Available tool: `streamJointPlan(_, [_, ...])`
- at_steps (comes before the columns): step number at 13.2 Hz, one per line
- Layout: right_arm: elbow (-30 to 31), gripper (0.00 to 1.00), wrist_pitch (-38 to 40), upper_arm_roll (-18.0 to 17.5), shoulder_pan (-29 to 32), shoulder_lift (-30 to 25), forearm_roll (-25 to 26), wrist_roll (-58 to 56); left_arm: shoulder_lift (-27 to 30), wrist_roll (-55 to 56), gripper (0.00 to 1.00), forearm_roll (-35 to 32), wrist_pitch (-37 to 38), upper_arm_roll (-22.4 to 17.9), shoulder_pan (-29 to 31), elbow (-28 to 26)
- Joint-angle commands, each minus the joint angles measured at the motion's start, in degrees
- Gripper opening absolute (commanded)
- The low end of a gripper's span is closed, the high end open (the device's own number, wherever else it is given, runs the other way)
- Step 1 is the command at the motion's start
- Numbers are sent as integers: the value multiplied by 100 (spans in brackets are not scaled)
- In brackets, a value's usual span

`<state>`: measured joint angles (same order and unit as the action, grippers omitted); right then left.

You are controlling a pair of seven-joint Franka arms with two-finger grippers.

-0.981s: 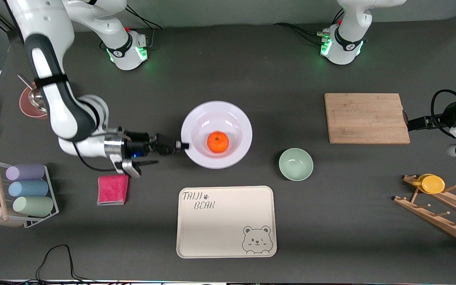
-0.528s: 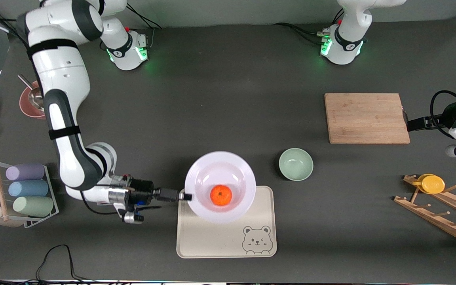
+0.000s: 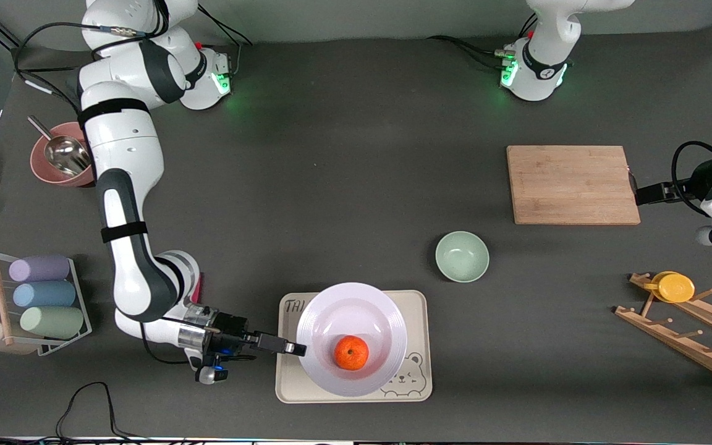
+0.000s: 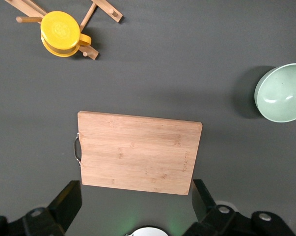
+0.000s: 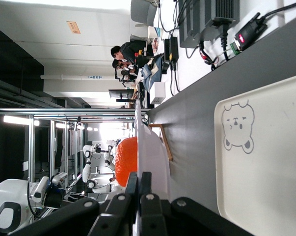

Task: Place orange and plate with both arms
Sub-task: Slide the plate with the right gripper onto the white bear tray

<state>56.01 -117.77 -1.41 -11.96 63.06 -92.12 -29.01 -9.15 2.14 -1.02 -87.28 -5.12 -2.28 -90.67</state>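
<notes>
The robot's right gripper will set down and let go of the white plate on the middle of the beige bear tray (image 3: 351,336), next to the bear drawing. The plate is now over that tray.
The white plate (image 3: 356,297) has the orange (image 3: 351,353) in its well and is over the beige bear tray (image 3: 416,308). I cannot tell whether the plate touches the tray. My right gripper (image 3: 297,349) is shut on the plate's rim at the end toward the right arm. In the right wrist view the gripper (image 5: 139,184) pinches the plate's edge (image 5: 152,157), with the orange (image 5: 126,160) beside it and the tray (image 5: 265,162) below. My left gripper (image 3: 638,193) waits open and empty by the cutting board's edge; its fingers (image 4: 69,199) stand wide apart.
A pale green bowl (image 3: 461,256) sits beside the tray toward the left arm's end. A wooden cutting board (image 3: 572,184) lies farther from the camera. A yellow cup (image 3: 674,287) sits on a wooden rack. A pink bowl with a scoop (image 3: 59,161) and a cup rack (image 3: 41,296) stand at the right arm's end.
My right gripper has carried the plate with the orange from the table's middle toward the camera, to over the bear tray. The left arm has not moved.
</notes>
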Motion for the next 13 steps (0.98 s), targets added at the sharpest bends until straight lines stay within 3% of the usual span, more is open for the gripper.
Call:
streamJointPlan(1, [-162, 0, -246, -35, -35, 286, 98, -191, -34, 41, 100, -21, 149, -24, -44, 137])
streamJointPlan(13, [59, 0, -756, -52, -123, 830, 89, -807, -17, 111, 100, 49, 193, -7, -123, 155])
